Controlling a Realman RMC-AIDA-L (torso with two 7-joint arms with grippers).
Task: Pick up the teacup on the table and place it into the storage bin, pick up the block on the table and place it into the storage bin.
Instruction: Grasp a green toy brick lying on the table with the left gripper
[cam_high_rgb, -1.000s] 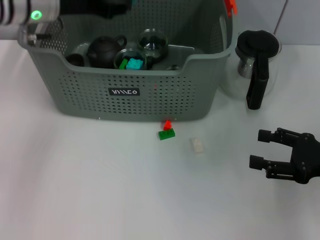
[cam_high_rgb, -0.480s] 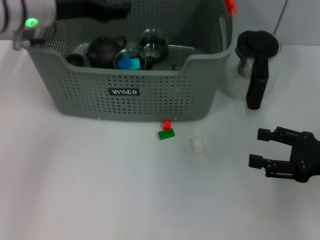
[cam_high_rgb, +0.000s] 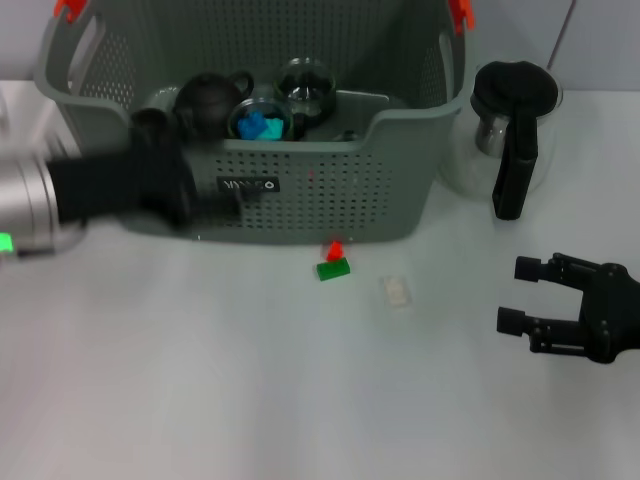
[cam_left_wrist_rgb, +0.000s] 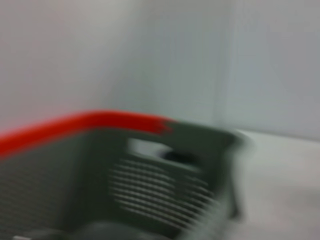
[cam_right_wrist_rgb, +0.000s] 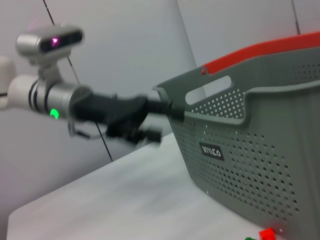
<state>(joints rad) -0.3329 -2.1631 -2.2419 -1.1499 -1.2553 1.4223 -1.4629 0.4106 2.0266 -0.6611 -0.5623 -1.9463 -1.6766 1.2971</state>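
My left gripper will grab the green block before the storage bin, closing on the green block's end (cam_high_rgb: 323, 272) away from the pale block.
The grey storage bin (cam_high_rgb: 300, 190) stands at the back of the table, also seen in the right wrist view (cam_right_wrist_rgb: 260, 130) and, blurred, in the left wrist view (cam_left_wrist_rgb: 150, 170). Inside it a small dark teacup (cam_high_rgb: 153, 102) sits beside a dark teapot (cam_high_rgb: 210, 98). A green block (cam_high_rgb: 333, 267) with a red piece (cam_high_rgb: 335, 248) lies on the table just before the bin. A pale block (cam_high_rgb: 396, 291) lies to its right. My left gripper (cam_high_rgb: 235, 195) is a blur across the bin's front left wall. My right gripper (cam_high_rgb: 530, 296) rests open and empty at the right.
A glass kettle (cam_high_rgb: 505, 130) with a black handle stands right of the bin. In the bin are also a glass cup (cam_high_rgb: 260, 122) holding blue pieces and a glass lid (cam_high_rgb: 305, 82). A red band runs along the bin's back rim.
My left arm has swung from above the bin's back left corner down to the front of its left side. The right arm and the blocks have not moved.
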